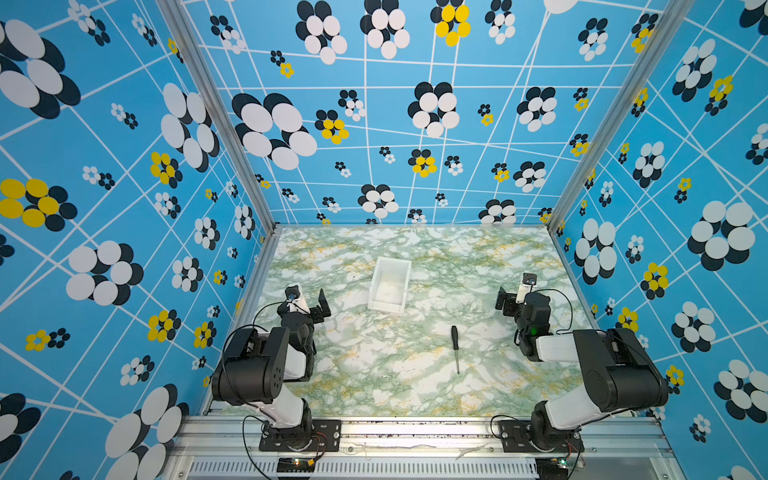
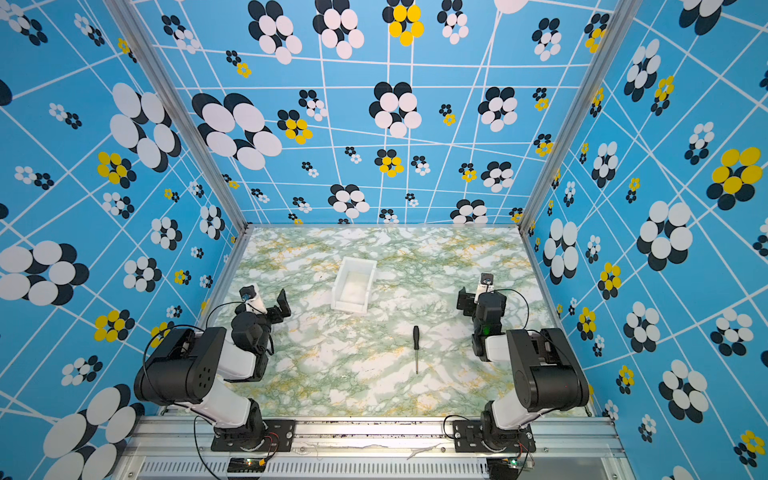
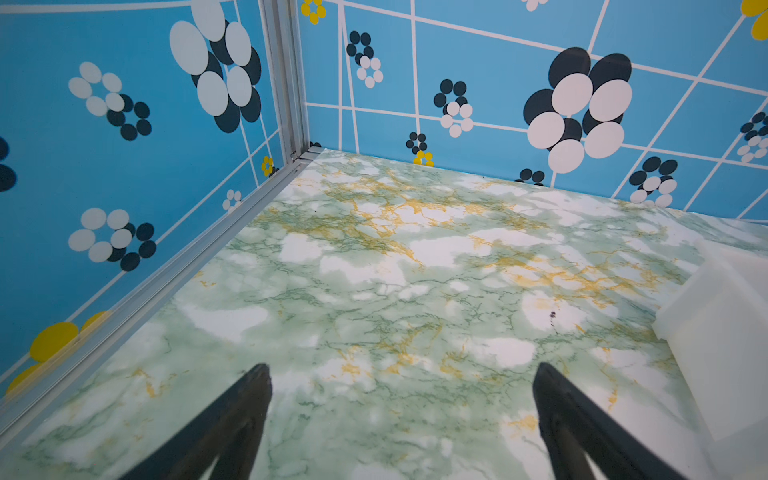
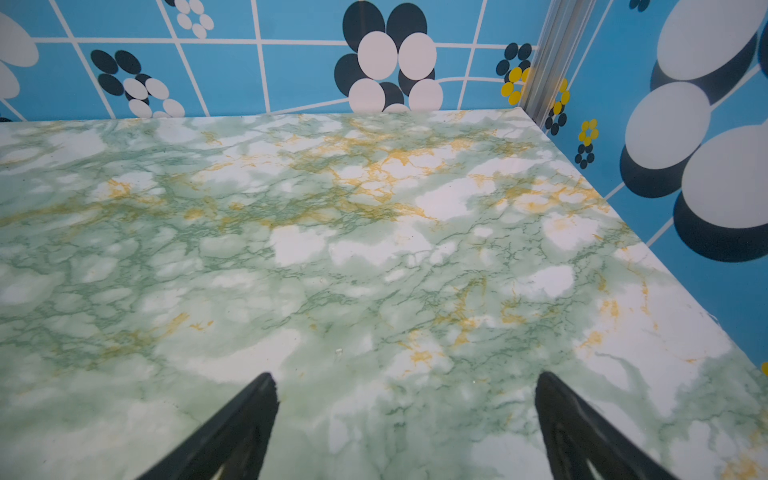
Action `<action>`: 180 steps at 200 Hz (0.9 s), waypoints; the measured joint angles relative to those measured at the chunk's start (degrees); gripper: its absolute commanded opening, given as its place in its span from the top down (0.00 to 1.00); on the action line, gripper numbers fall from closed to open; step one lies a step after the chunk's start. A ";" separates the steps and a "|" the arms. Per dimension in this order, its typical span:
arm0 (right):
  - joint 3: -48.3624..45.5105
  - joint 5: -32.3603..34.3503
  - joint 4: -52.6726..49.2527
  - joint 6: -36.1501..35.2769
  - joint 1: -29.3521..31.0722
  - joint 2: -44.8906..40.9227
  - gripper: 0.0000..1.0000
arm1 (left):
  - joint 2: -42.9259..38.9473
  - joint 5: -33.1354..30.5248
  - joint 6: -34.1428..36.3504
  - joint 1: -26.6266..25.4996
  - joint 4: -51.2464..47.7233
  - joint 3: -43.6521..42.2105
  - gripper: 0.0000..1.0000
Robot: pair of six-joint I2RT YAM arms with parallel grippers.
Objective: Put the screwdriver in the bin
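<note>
The screwdriver is next for my right gripper, which should go to the middle of the black handle (image 1: pixel 455 339) and close there, leaving the handle's back end free.
The screwdriver (image 1: pixel 455 348) (image 2: pixel 416 345) lies flat on the marble-patterned table, black handle toward the back and thin shaft toward the front, right of centre in both top views. The white bin (image 1: pixel 385 307) (image 2: pixel 348 306) stands behind it and to its left, with nothing in it. My left gripper (image 1: pixel 320 305) (image 3: pixel 401 368) hovers open left of the bin, whose corner (image 3: pixel 723 332) shows in the left wrist view. My right gripper (image 1: pixel 503 302) (image 4: pixel 405 375) stands open at the right, behind and to the right of the screwdriver. Neither wrist view shows the screwdriver.
Blue flower-patterned walls (image 1: pixel 374 124) enclose the table on three sides, with aluminium posts (image 1: pixel 216 124) at the back corners. Both arm bases sit on the metal rail (image 1: pixel 415 432) along the front edge. Bare marble-patterned tabletop (image 1: pixel 395 374) surrounds the screwdriver.
</note>
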 measured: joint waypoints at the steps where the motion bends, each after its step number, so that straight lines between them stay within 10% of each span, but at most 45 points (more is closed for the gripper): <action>1: 0.00 0.00 -0.02 0.00 0.00 0.00 0.01 | 0.00 0.00 0.00 0.00 0.00 0.00 0.01; 87: 19.58 3.74 -38.58 13.14 0.11 -20.55 0.01 | -4.44 6.75 2.64 0.02 -12.24 4.11 0.01; 180: 24.37 -1.51 -73.13 24.33 17.42 -23.19 0.14 | -29.16 13.31 15.91 -0.31 -64.78 22.47 0.01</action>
